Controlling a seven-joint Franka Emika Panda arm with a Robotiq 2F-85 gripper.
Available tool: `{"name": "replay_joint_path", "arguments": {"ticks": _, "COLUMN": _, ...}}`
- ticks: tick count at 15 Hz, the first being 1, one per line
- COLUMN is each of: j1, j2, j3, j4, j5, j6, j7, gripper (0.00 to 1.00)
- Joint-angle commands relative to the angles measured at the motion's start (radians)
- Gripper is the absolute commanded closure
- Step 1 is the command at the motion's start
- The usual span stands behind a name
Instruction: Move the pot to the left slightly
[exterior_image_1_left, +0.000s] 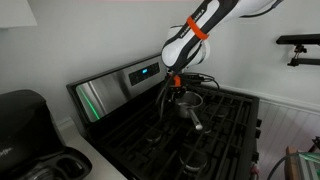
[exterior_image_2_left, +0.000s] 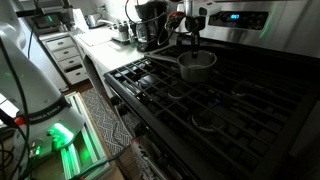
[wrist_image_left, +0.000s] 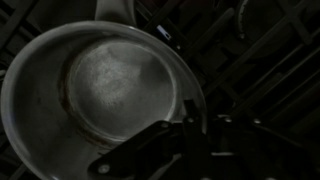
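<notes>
My gripper is going to set the pot down on the black grates (exterior_image_1_left: 168, 122) beside its back burner, toward the black appliance.
The pot (exterior_image_1_left: 191, 106) is a small shiny silver saucepan that sits on a back burner of the black stove. Its long straight handle (exterior_image_1_left: 198, 123) points toward the stove's front. It also shows in an exterior view (exterior_image_2_left: 199, 64) and fills the left of the wrist view (wrist_image_left: 110, 80). My gripper (exterior_image_1_left: 178, 92) comes down on the pot's rim, also in an exterior view (exterior_image_2_left: 195, 46). In the wrist view the gripper (wrist_image_left: 186, 122) has one finger inside the rim and one outside, closed on the rim. The pot is empty.
Black cast-iron grates (exterior_image_2_left: 225, 100) cover the cooktop. The steel control panel (exterior_image_1_left: 125, 82) rises right behind the pot. A black appliance (exterior_image_1_left: 25, 120) stands on the counter beside the stove. More appliances (exterior_image_2_left: 145, 22) crowd the counter, with white drawers (exterior_image_2_left: 70, 55) below.
</notes>
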Motion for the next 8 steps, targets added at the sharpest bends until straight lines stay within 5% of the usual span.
{"name": "replay_joint_path", "arguments": {"ticks": 1, "j1": 0.027, "j2": 0.009, "j3": -0.018, "j4": 0.025, "j5": 0.021, "j6": -0.027, "j7": 0.002, "gripper": 0.98}}
{"name": "replay_joint_path", "arguments": {"ticks": 8, "j1": 0.088, "j2": -0.040, "j3": 0.006, "j4": 0.012, "j5": 0.000, "j6": -0.091, "j7": 0.000, "gripper": 0.98}}
